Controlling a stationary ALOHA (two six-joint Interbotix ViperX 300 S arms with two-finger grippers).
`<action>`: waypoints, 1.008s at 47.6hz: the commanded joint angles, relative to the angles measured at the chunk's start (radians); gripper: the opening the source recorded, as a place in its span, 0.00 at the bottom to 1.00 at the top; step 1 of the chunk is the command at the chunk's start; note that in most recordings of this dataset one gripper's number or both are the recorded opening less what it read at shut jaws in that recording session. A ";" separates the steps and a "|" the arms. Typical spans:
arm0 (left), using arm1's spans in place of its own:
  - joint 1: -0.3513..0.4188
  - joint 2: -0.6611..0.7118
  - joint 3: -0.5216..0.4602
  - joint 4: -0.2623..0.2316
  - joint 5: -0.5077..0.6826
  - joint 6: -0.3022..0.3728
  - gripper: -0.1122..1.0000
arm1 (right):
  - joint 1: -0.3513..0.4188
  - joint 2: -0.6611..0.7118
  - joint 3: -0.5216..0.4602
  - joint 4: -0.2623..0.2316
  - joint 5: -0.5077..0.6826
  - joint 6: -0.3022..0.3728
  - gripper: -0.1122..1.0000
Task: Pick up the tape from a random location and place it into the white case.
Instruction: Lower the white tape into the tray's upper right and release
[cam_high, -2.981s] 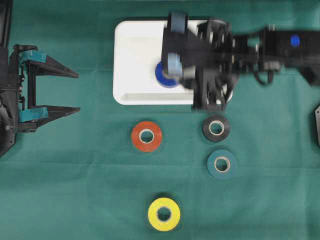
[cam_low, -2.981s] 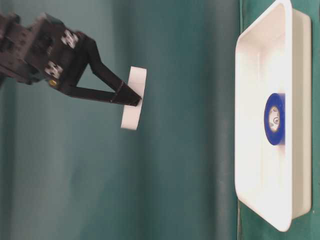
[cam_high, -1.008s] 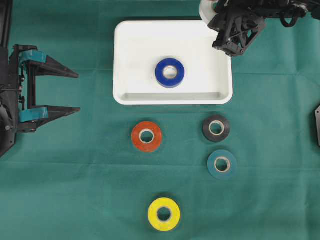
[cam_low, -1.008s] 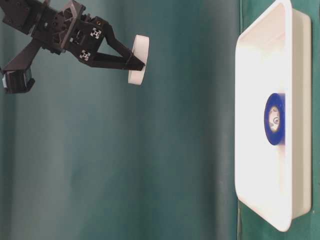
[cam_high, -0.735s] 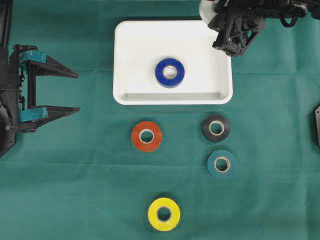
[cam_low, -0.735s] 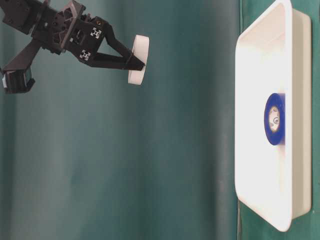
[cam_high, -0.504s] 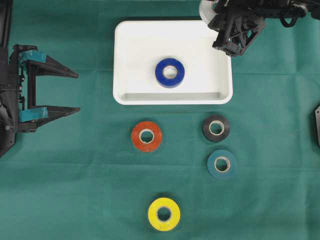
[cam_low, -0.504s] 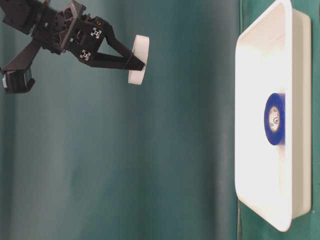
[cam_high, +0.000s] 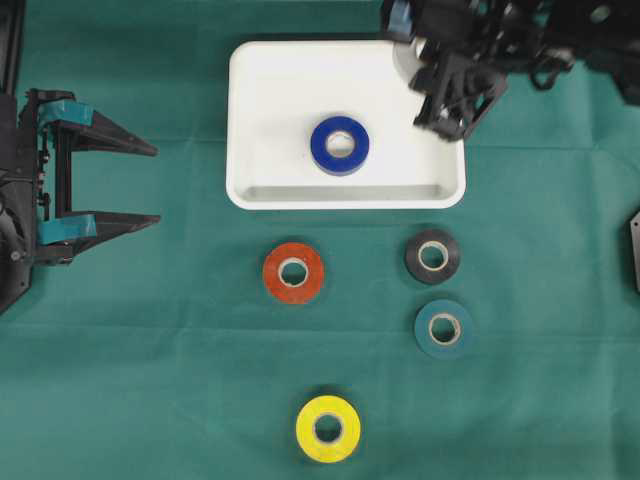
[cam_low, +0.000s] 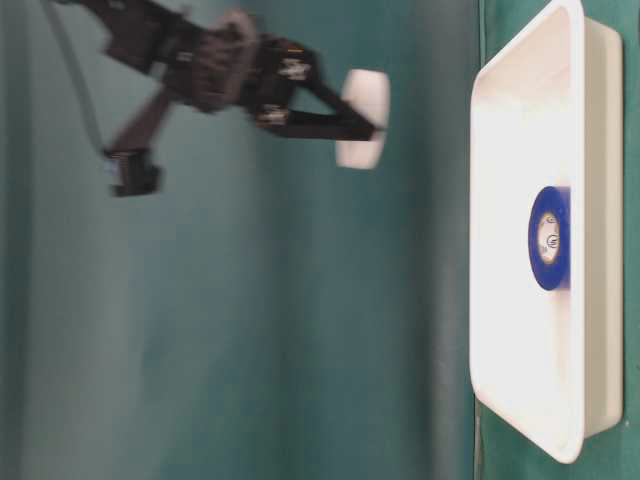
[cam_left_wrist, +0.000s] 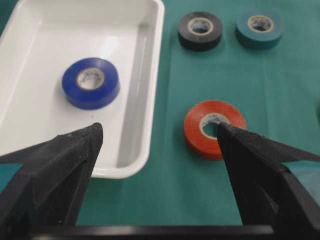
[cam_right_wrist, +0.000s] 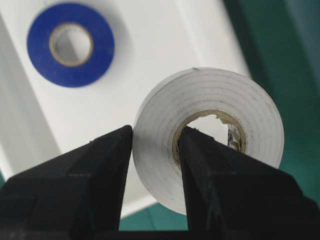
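Observation:
The white tape roll will go down from my right gripper between the blue tape roll and the white case's far corner (cam_high: 396, 109) (cam_right_wrist: 153, 119). The white roll now hangs above that far corner.
My right gripper (cam_right_wrist: 156, 137) is shut on a white tape roll (cam_right_wrist: 215, 90), one finger outside it and one through its hole. In the table-level view the roll (cam_low: 362, 118) and gripper (cam_low: 375, 130) hang in the air, apart from the white case (cam_low: 510, 150). From overhead the gripper (cam_high: 420, 62) is over the case's (cam_high: 270, 100) far right corner. A blue tape roll (cam_high: 320, 148) lies flat in the middle of the case. My left gripper (cam_high: 157, 184) stands open and holds nothing at the left edge.
On the green cloth in front of the case lie a red roll (cam_high: 272, 275), a black roll (cam_high: 412, 258), a teal roll (cam_high: 424, 335) and a yellow roll (cam_high: 308, 430). The left wrist view shows the red roll (cam_left_wrist: 191, 127) beside the case rim (cam_left_wrist: 150, 100).
My right gripper has moved with the white roll closer to the case and slightly left in the overhead view, blurred by motion. The left arm and the rolls on the cloth are unchanged.

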 joint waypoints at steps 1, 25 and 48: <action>-0.002 0.005 -0.017 -0.002 -0.008 -0.002 0.95 | 0.002 0.015 0.014 0.000 -0.066 0.011 0.40; -0.002 0.005 -0.017 -0.003 -0.006 -0.002 0.95 | -0.005 0.202 0.052 -0.002 -0.239 0.023 0.40; -0.002 0.005 -0.015 -0.003 -0.006 -0.002 0.95 | -0.005 0.204 0.051 0.000 -0.224 0.021 0.40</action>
